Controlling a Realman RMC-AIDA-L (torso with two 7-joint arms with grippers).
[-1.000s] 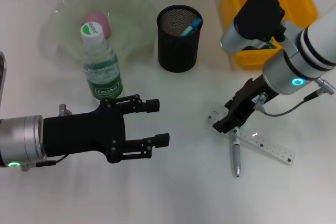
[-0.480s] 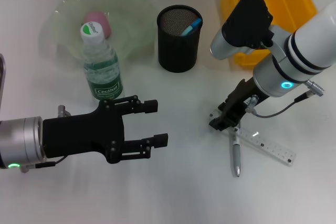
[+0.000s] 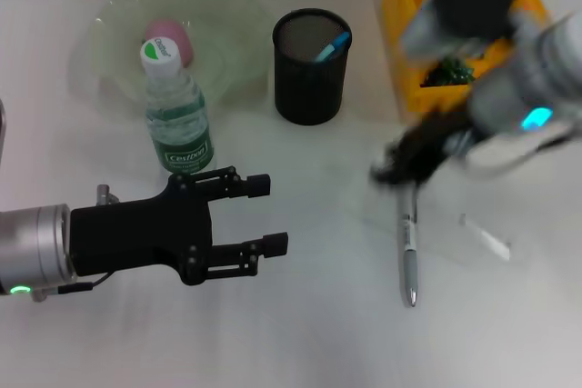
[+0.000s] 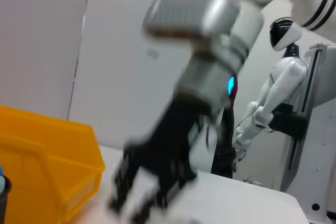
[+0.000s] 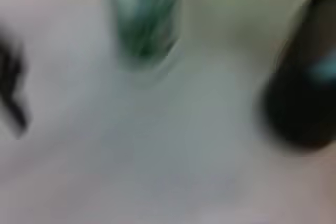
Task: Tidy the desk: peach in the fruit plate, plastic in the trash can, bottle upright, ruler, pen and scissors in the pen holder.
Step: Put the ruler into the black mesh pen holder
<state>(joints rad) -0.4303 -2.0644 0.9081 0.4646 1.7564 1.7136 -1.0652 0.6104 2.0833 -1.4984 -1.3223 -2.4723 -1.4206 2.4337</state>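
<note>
Next, my right gripper puts the clear ruler down inside the black mesh pen holder [image 3: 284, 44] [image 5: 305, 62], next to the blue-tipped item.
My right gripper [image 3: 398, 166] hangs blurred over the table right of centre, shut on one end of the clear ruler [image 3: 475, 237], which trails smeared to its right. A silver pen [image 3: 409, 252] lies on the table just below it. The black mesh pen holder [image 3: 311, 65] stands at the back with a blue-tipped item [image 3: 333, 44] inside. The green-labelled bottle [image 3: 177, 115] stands upright before the glass fruit plate [image 3: 227, 15], which holds the pink peach [image 3: 170, 37]. Lower left, my left gripper [image 3: 271, 213] is open with nothing in it. No scissors can be made out.
The yellow bin [image 3: 414, 34] at the back right holds something green [image 3: 447, 71]. It shows in the left wrist view too, the yellow bin [image 4: 47, 166] beside my blurred right arm [image 4: 205, 77]. The right wrist view shows only smears of the bottle [image 5: 144, 19] and pen holder [image 5: 302, 103].
My right gripper has risen and swung toward the back and right, fast enough to blur, taking the ruler's end with it. More of the pen now shows. The left arm barely moved.
</note>
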